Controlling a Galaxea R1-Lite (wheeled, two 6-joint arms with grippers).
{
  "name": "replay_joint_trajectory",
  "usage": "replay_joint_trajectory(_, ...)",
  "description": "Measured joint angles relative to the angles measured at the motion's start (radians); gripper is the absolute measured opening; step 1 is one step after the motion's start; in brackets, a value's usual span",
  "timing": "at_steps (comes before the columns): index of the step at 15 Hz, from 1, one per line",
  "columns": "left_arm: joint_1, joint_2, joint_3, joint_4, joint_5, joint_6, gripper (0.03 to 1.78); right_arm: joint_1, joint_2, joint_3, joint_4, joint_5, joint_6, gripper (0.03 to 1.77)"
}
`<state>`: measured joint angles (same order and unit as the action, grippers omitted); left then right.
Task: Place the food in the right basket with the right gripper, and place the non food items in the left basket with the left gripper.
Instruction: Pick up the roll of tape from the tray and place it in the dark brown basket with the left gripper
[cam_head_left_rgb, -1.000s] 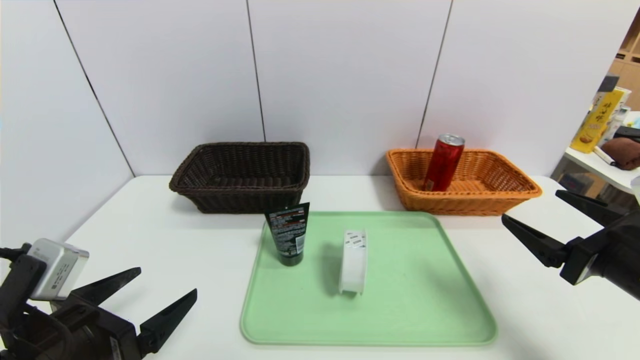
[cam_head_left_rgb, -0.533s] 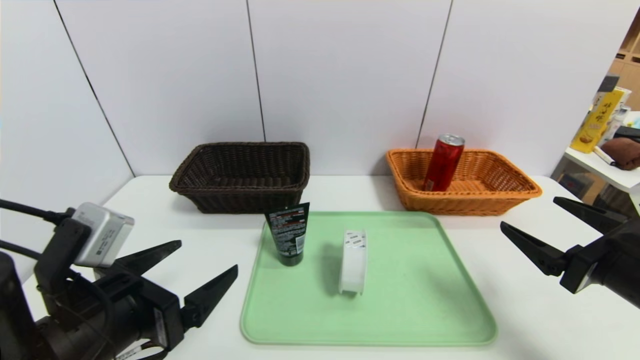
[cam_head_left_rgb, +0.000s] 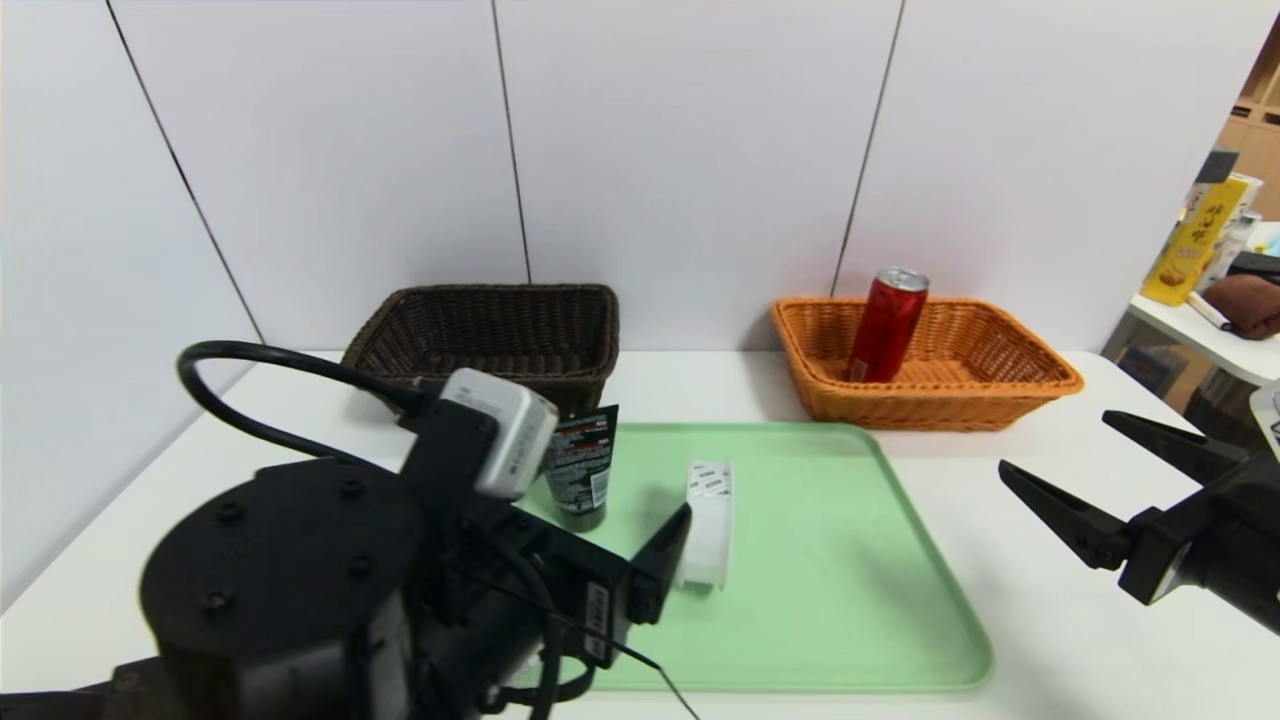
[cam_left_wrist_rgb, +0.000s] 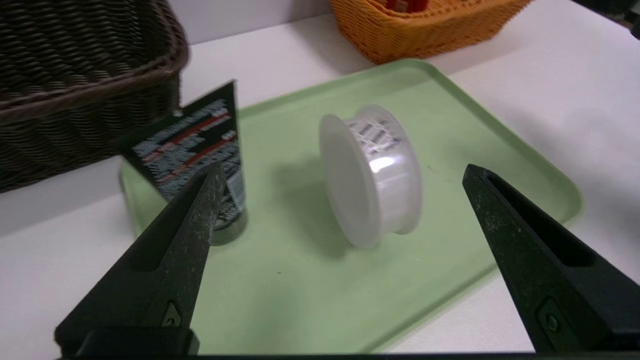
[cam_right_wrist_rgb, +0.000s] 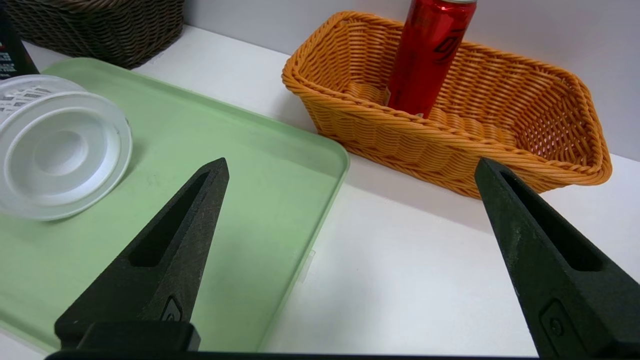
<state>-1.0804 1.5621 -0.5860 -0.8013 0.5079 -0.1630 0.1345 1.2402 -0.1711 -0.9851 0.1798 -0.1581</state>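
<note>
I need to next close my left gripper on the flat round sides (cam_head_left_rgb: 705, 530) (cam_left_wrist_rgb: 370, 180) of the white roll of tape, which stands next to the black tube on the green tray.
A white roll of tape stands on its edge in the middle of the green tray (cam_head_left_rgb: 830, 580). A black tube (cam_head_left_rgb: 580, 470) stands on its cap at the tray's far left corner. My left gripper (cam_left_wrist_rgb: 345, 170) is open and hovers over the tray's near left part. It faces the white roll of tape, which lies a little beyond the fingertips, with the tube (cam_left_wrist_rgb: 192, 145) behind one finger. In the head view only one of its fingers (cam_head_left_rgb: 668, 540) shows. My right gripper (cam_head_left_rgb: 1055, 443) hangs open and empty right of the tray. A red can (cam_head_left_rgb: 887, 325) leans in the orange basket (cam_head_left_rgb: 930, 405).
The dark brown basket (cam_head_left_rgb: 480, 292) sits empty behind the tray's left corner, close to the tube. Both baskets stand against the white wall. A side table with a yellow box (cam_head_left_rgb: 1195, 240) lies off to the far right.
My left arm has swung from the table's front left corner up and right over the tray, toward the white roll of tape. The right gripper has barely shifted. No object has moved.
</note>
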Motion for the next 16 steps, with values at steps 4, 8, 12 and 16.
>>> replay_joint_trajectory(4,-0.064,0.081,-0.138,0.139,0.042,-0.069,1.69,0.000,0.001,0.009,0.000,0.001,0.011,1.69)
replay_joint_trajectory(8,-0.073,0.123,-0.239,0.259,0.092,-0.105,1.69,0.000,0.002,0.011,-0.001,0.000,0.012,1.69)
replay_joint_trajectory(12,-0.078,0.144,-0.300,0.319,0.135,-0.129,1.69,0.001,0.002,0.011,-0.002,0.000,0.011,1.69)
replay_joint_trajectory(16,-0.087,0.184,-0.345,0.331,0.172,-0.131,1.69,0.001,0.001,0.018,-0.002,0.000,0.011,1.69)
